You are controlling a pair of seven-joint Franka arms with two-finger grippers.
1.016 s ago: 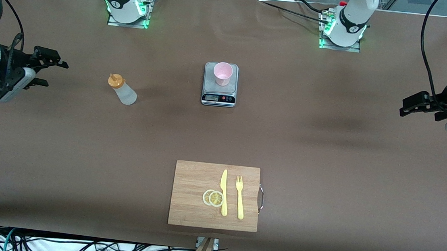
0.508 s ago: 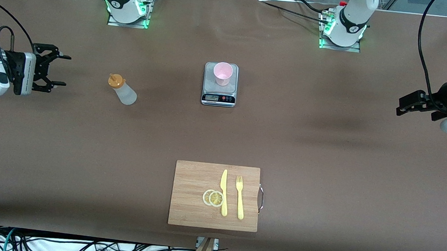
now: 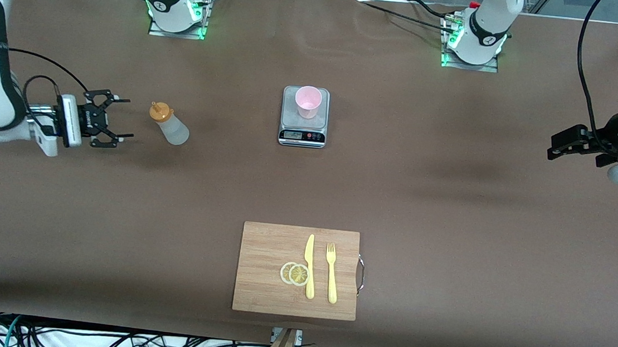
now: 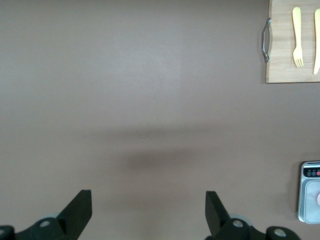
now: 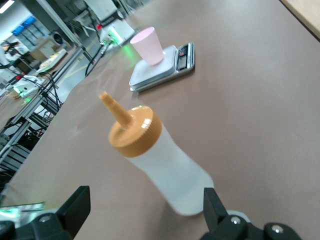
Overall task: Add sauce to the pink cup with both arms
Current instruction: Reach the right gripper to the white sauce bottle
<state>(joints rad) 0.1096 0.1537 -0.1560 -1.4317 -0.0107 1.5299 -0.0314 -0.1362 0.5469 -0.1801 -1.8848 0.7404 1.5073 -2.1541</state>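
My right gripper is to close next on the sauce bottle's white body (image 3: 170, 127) (image 5: 166, 173), below its orange nozzle cap.
The sauce bottle (image 3: 170, 126), translucent white with an orange nozzle cap, stands on the table toward the right arm's end. It fills the right wrist view (image 5: 160, 165). My right gripper (image 3: 125, 119) is open and empty, low beside the bottle and apart from it, with the jaws facing it (image 5: 145, 212). The pink cup (image 3: 308, 101) stands upright on a small grey kitchen scale (image 3: 302, 135) at the table's middle, and shows in the right wrist view (image 5: 147, 45). My left gripper (image 3: 555, 148) is open and empty (image 4: 148, 212), over bare table at the left arm's end.
A wooden cutting board (image 3: 264, 270) lies nearer the front camera than the scale. It carries two lemon slices (image 3: 294, 273), a yellow knife (image 3: 309, 266) and a yellow fork (image 3: 331, 272). The board (image 4: 280, 60) and the scale (image 4: 310, 192) show at the edge of the left wrist view.
My right gripper has moved along the table toward the sauce bottle and turned its open jaws to face it. The left arm has barely moved. Bottle and cup have not moved.
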